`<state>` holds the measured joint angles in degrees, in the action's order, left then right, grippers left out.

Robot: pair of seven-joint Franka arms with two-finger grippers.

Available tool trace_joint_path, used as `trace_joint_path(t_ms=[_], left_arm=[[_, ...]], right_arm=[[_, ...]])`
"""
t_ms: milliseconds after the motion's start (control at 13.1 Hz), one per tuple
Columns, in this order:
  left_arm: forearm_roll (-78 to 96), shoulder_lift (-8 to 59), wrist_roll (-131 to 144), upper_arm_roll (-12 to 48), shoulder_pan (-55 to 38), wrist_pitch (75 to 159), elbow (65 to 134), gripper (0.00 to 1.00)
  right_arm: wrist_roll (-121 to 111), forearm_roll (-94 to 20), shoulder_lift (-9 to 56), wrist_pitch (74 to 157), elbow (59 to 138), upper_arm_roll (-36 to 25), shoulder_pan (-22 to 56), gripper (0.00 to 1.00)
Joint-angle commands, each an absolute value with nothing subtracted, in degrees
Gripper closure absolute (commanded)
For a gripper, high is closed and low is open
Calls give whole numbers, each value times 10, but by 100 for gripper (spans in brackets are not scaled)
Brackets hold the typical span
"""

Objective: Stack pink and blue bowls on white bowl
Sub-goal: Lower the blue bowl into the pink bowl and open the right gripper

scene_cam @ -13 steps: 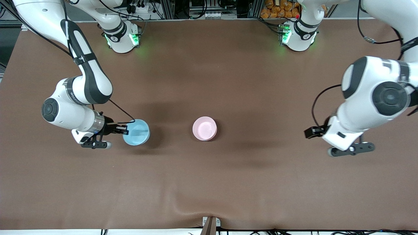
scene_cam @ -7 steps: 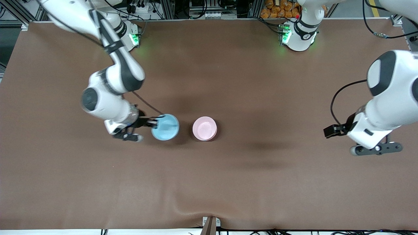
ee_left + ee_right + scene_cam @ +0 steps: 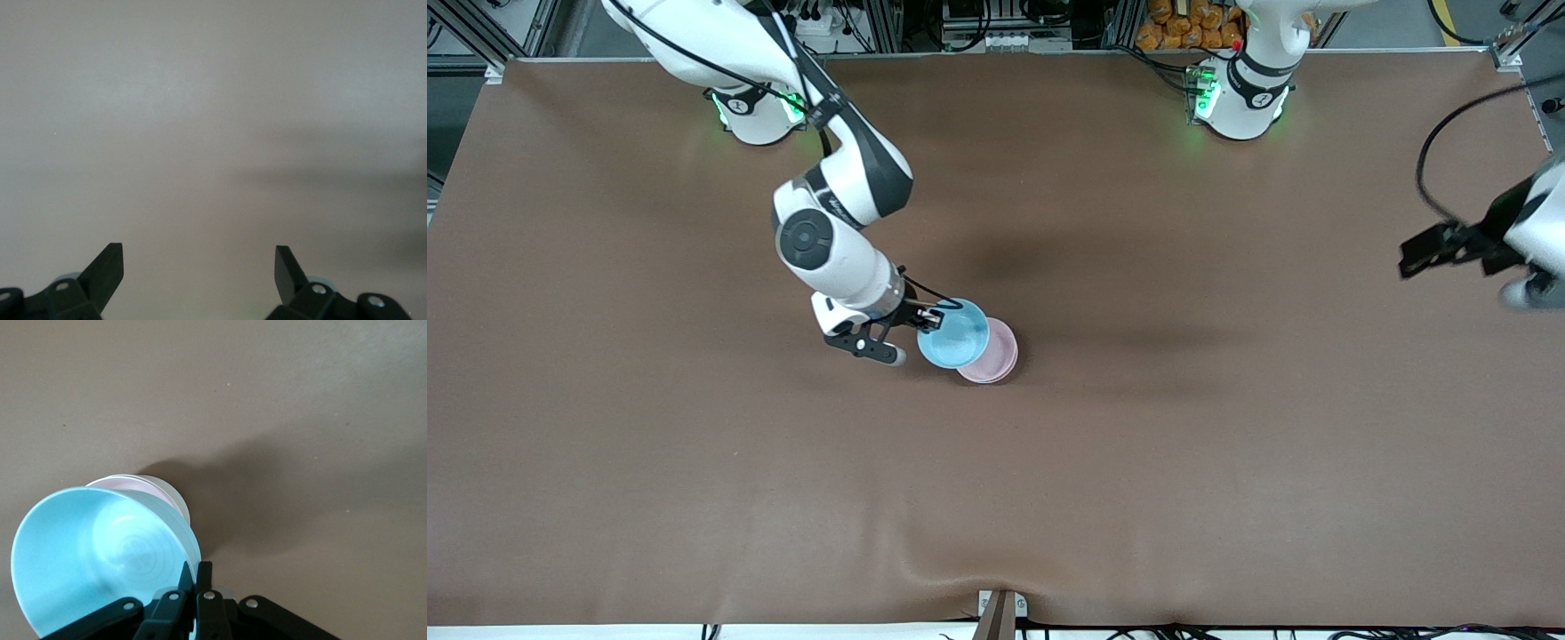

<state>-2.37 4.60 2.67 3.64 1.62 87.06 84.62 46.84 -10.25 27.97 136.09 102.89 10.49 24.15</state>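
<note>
The robot's right gripper needs to release the light blue bowl inside the pink bowl [image 3: 986, 350] [image 3: 135, 520], which is nested in the white bowl.
My right gripper [image 3: 935, 317] is shut on the rim of the light blue bowl [image 3: 953, 333] and holds it tilted, partly over the pink bowl [image 3: 998, 360] at the table's middle. In the right wrist view the fingers [image 3: 197, 568] pinch the blue bowl's [image 3: 87, 553] rim. The pink bowl's rim [image 3: 127, 481] shows just past it, with a strip of its outer wall [image 3: 177, 505]. My left gripper [image 3: 1529, 289] is open and empty over the left arm's end of the table; its wrist view [image 3: 199, 257] shows only bare mat.
The brown mat [image 3: 1138, 462] covers the whole table. The two arm bases [image 3: 756, 111] [image 3: 1238, 102] stand along the edge farthest from the front camera. A small bracket [image 3: 1000, 613] sits at the nearest edge.
My right arm has carried the blue bowl from its end of the table to the pink bowl. My left arm has pulled away toward the table's edge at its own end.
</note>
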Motion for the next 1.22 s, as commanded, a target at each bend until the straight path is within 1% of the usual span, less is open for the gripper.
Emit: trace_joint_path(t_ms=[0,230,383,765,842,918,995,1071,1148], left_arm=[[-14,-8,12,26,9,862,899,0],[-14,-25,12,22,10,842,910,0],[-13,-28,11,22,11,844,918,0],[-12,-20,4,21,16,870,908,0],[-11,-20,3,22,16,870,908,0],[-11,-18,3,23,16,871,907,0],[-11,-17,-1,25,22,871,904,0],[-10,-20,-3,27,26,868,900,0],[-9,-18,-5,26,24,868,897,0]], right_arm=[[516,-92,302,1388,1009,98,256,100],[519,-93,313,1400,1008,98,266,100],[522,-96,323,1418,1007,98,275,100],[526,-97,338,1420,993,98,285,100],[525,-97,338,1419,993,98,286,96],[525,-95,338,1419,993,98,286,79],[525,-93,339,1419,993,98,286,42],[525,-91,340,1419,993,98,286,0],[525,-92,341,1419,993,98,286,0]])
